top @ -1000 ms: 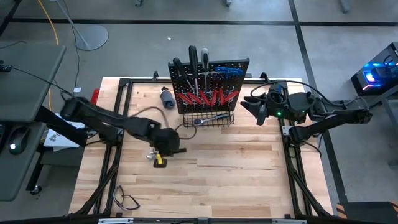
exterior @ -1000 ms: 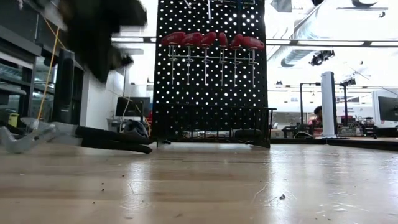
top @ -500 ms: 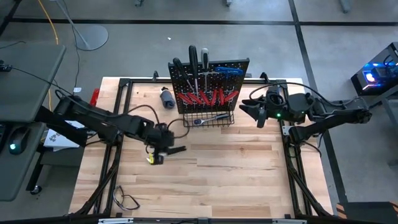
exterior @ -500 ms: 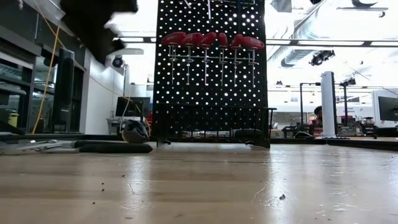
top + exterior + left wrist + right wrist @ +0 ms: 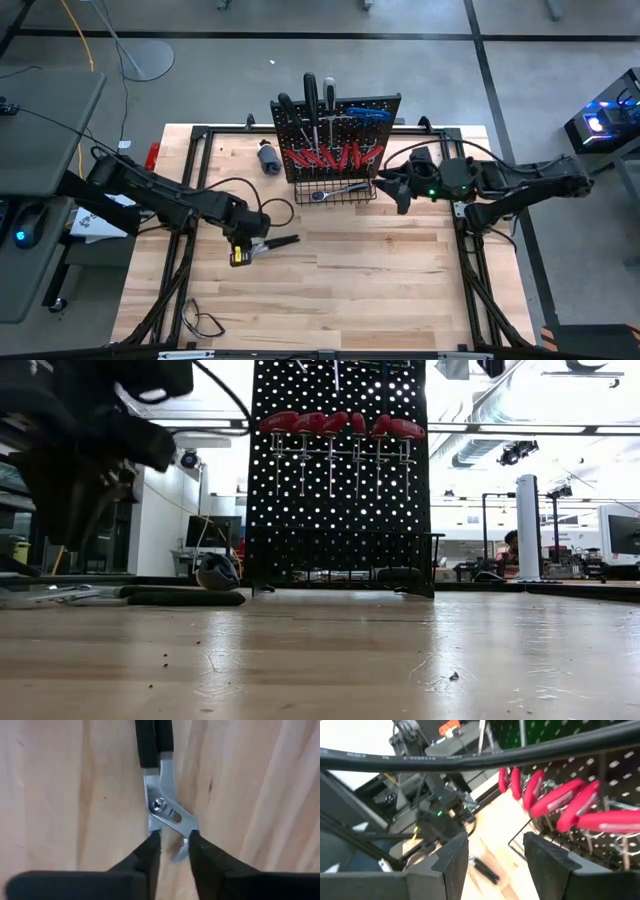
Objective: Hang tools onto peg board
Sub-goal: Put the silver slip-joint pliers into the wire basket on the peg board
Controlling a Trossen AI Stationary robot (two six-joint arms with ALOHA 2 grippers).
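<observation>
The fingers of my left gripper are only at the end of the pliers' head, so I need to open them and grip closer to the pliers' black handles (image 5: 159,777).
Black-handled pliers (image 5: 278,241) lie flat on the table, left of its middle, with the handles (image 5: 180,597) pointing toward the right edge. My left gripper (image 5: 172,851) points down over their silver head (image 5: 167,812). It is slightly open, with one finger on each side of the head's tip. The black peg board (image 5: 340,135) stands upright at the far middle. Red-handled tools (image 5: 340,425) hang on it, and a silver wrench lies in its wire basket (image 5: 335,192). My right gripper (image 5: 495,865) hovers open and empty just right of the basket (image 5: 393,188). My left gripper's fingers (image 5: 150,851) come from above, close on either side of the silver tip (image 5: 175,842) of the pliers' head. I cannot tell whether they touch it. The pliers lie flat on the table.
A dark round object (image 5: 268,157) lies left of the peg board. A black cable loop (image 5: 205,322) sits at the near left corner. Bare wood stretches across the table's middle and near right (image 5: 400,290). A black metal frame (image 5: 470,270) borders the table.
My left gripper has moved toward the table's left edge and come down over the pliers' head. The pliers' silver end, tilted up a second ago, now lies flat. My right gripper has drifted toward the peg board's basket.
</observation>
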